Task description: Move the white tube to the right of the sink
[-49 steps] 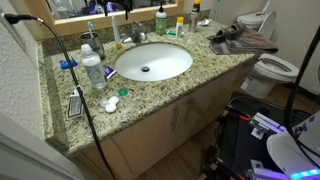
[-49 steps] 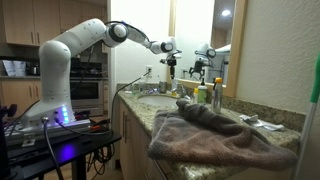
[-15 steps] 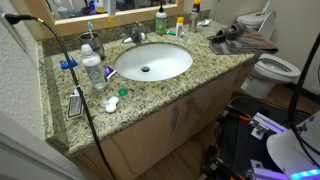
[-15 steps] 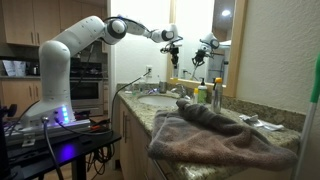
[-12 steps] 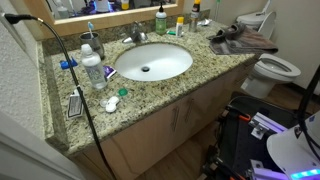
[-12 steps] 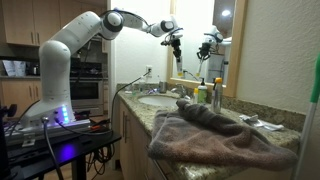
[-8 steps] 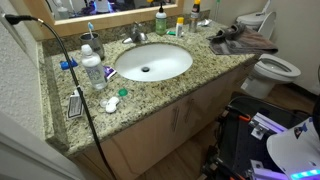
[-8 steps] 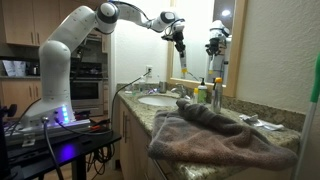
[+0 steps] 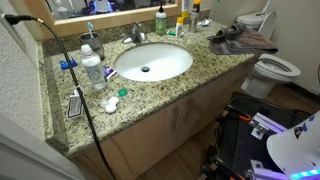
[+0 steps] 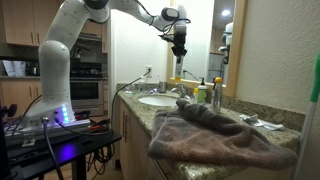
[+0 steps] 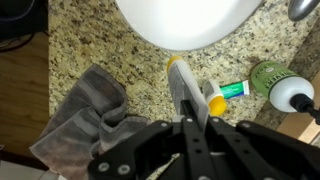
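Next, I let go of the white tube with my gripper on the counter (image 9: 194, 36) between the yellow-capped tube and the grey towel.
In the wrist view my gripper (image 11: 192, 122) is shut on the white tube (image 11: 184, 88), which runs from between the fingers toward the sink (image 11: 185, 22). The tube hangs above the speckled counter beside the basin's rim. In an exterior view the gripper (image 10: 180, 50) is held high over the counter, and the slim tube (image 10: 180, 66) hangs straight down from it, above the counter beside the sink (image 10: 155, 101). The oval white basin (image 9: 168, 62) with its dark drain shows in the middle of the granite counter.
A crumpled grey towel (image 9: 240, 42) (image 11: 85, 120) lies on the counter end near the toilet (image 9: 275, 68). A yellow-capped tube (image 11: 225, 95) and a green bottle (image 11: 275, 82) lie close below the gripper. A clear blue-label bottle (image 9: 93, 70) and the faucet (image 9: 135, 33) stand by the basin.
The arm has risen and swung along the counter, away from the faucet side, carrying the white tube, which now hangs straight down. Things on the counter have not moved.
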You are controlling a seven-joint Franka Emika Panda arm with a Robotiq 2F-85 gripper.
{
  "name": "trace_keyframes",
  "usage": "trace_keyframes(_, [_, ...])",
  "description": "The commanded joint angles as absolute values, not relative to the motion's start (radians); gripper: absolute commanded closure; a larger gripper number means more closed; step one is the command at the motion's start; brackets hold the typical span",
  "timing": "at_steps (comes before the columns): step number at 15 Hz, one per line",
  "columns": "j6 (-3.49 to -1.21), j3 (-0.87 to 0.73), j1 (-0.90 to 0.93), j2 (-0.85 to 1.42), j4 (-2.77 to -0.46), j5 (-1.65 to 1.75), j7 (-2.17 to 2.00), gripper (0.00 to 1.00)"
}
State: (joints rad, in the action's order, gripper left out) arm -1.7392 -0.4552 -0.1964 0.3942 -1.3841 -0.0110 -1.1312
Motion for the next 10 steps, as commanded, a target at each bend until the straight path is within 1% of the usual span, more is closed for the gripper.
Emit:
trace_keyframes(1, [-1.738, -0.407, -0.238, 0.375, -1.401, -0.001, -1.140, 0.94])
trace_keyframes(4, [-1.743, -0.404, -0.233, 0.348, -1.430, -0.007, -1.140, 0.94])
trace_keyframes(5, [-1.756, -0.411, -0.223, 0.356, -1.434, 0.011, -1.179, 0.99])
trace_keyframes(7, [-1.790, -0.417, -0.229, 0.349, -1.474, 0.046, -1.226, 0.99])
trace_keyframes(10, [-1.774, -0.430, -0.284, 0.386, -1.501, 0.052, -1.287, 0.99])
